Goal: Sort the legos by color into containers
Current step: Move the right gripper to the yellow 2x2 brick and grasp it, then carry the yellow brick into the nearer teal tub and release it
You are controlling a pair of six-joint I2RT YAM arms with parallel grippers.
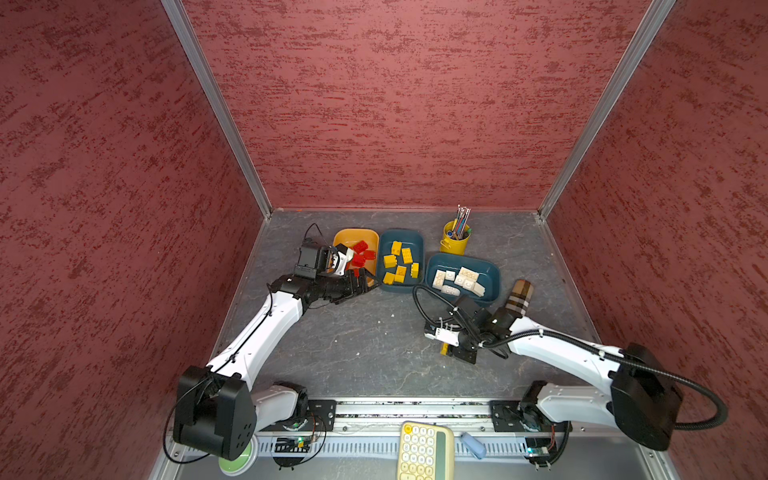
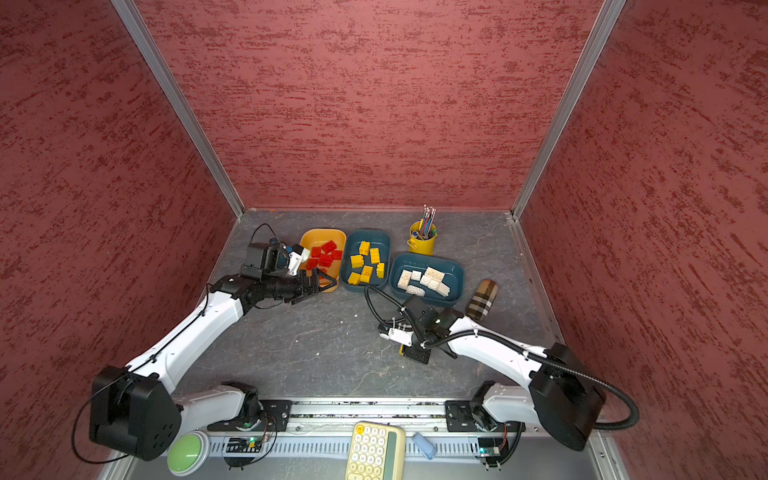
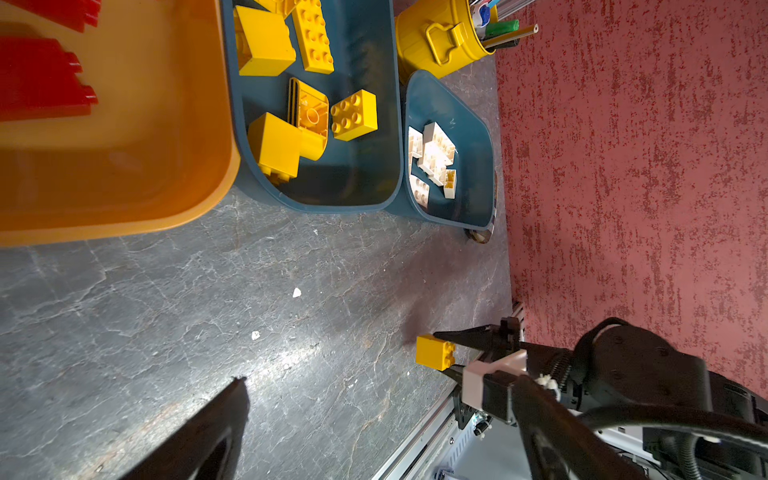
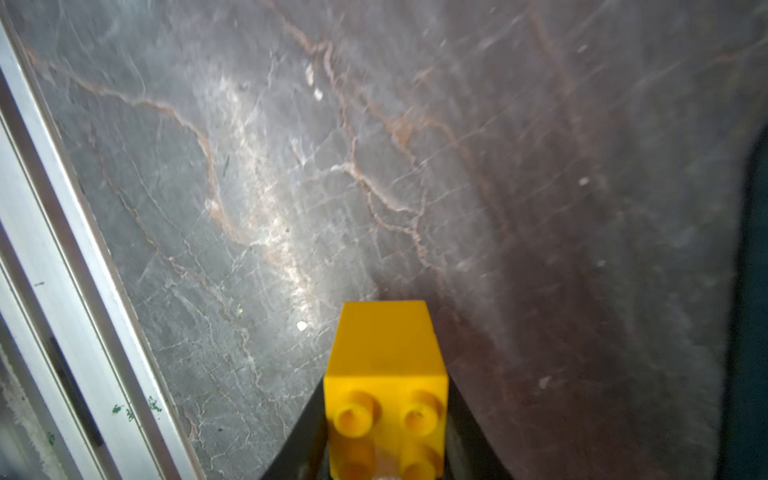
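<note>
The small yellow lego will drop from my right gripper among the yellow legos toward the near end of the middle teal tub (image 1: 401,270).
My right gripper (image 4: 386,401) is shut on a small yellow lego (image 4: 386,370), held just above the grey table (image 1: 365,345) in front of the containers; it also shows in the left wrist view as the yellow lego (image 3: 434,352). My left gripper (image 1: 360,279) stands open and empty over the near edge of the orange tub (image 1: 344,239), which holds red legos (image 1: 360,253). The middle teal tub (image 1: 384,243) holds yellow legos (image 1: 399,259). The right teal tub (image 1: 492,274) holds white legos (image 1: 459,280).
A yellow cup of pens (image 1: 455,243) stands behind the tubs. A plaid cylinder (image 1: 519,295) lies right of the white-brick tub. A calculator (image 1: 424,451) and a green button (image 2: 187,451) sit at the front rail. Red walls close three sides.
</note>
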